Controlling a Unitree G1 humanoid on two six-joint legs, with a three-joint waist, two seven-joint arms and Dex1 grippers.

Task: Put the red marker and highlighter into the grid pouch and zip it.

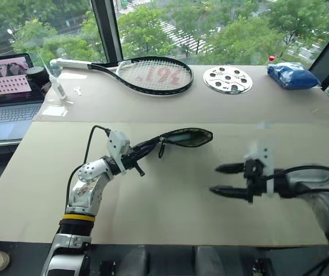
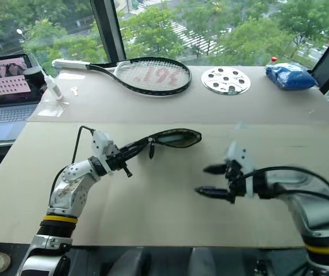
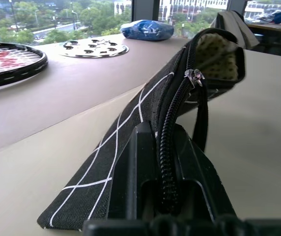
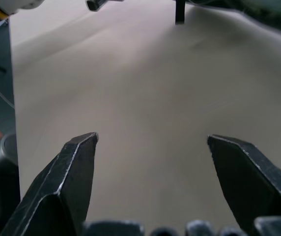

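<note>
The zipper slider stops short of the grid pouch's gaping far end, so next I pull the zipper's pull strap (image 1: 161, 151) there with my right gripper.
The grid pouch (image 1: 184, 137) is black with thin white lines and hangs above the beige table (image 1: 170, 213). My left gripper (image 1: 143, 150) is shut on its near end. Its far end gapes open, showing a pale lining (image 3: 218, 54). In the left wrist view the zipper slider (image 3: 195, 76) sits near that open mouth, with the black pull strap (image 3: 201, 118) hanging below. My right gripper (image 1: 215, 179) hovers to the right of the pouch, apart from it, its fingers (image 4: 76, 162) spread open and empty. The red marker and the highlighter are out of view.
At the back of the table lie a tennis racket (image 1: 153, 75), a round silver disc with holes (image 1: 228, 79) and a blue bag (image 1: 291, 75). An open laptop (image 1: 6, 86) stands at the far left beside a white tool (image 1: 58, 86).
</note>
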